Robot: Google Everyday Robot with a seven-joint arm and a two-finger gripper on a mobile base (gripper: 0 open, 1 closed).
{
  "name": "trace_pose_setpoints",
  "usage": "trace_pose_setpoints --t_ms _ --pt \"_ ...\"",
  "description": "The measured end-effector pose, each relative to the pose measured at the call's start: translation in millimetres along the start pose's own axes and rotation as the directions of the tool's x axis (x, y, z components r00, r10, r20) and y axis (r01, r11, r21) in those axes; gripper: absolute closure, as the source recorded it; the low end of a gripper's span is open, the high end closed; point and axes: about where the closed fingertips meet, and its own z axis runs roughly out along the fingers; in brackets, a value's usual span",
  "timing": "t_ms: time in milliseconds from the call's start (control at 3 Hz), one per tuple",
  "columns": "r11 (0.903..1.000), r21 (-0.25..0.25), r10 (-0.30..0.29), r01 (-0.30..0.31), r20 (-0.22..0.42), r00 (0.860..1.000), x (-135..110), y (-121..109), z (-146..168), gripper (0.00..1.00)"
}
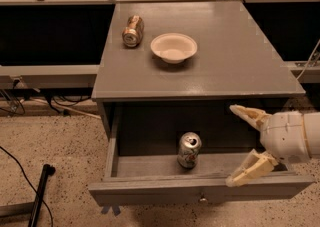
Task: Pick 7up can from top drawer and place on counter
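Observation:
I will close my gripper around the upper body (190,146) of the 7up can inside the open drawer, just a little below the can's shiny top.
The 7up can (189,149) stands upright inside the open top drawer (150,191), near the middle, its shiny top facing up. The drawer is pulled out from under the grey counter (240,66), and its small round knob (202,200) shows on the front panel. My gripper (239,143) comes in from the right edge, over the drawer's right part. It is open, with one cream finger up near the counter's front edge and the other down at the drawer's front panel. It holds nothing and is a short way right of the can.
A copper-gold can (132,30) lies on its side at the counter's back left. A white bowl (173,47) sits beside it. A black pole (41,191) and cables lie on the speckled floor at the left. A rail runs behind the counter.

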Motion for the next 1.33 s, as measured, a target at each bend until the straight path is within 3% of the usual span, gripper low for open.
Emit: trace_pose_setpoints --t_ms 333,667,1000,1333 --pt "0.9994 0.023 0.026 -0.028 0.088 0.996 1.7 -3.7 21.1 0.0" --pt "0.9987 0.005 0.049 -0.05 0.122 0.991 7.0 0.1 44.2 0.14" --pt "0.9966 -0.011 0.083 -0.082 0.138 0.987 15.1 3.2 71.1 0.19" --pt "0.9921 0.009 0.122 -0.125 0.143 0.982 27.1 -8.3 100.3 0.14"
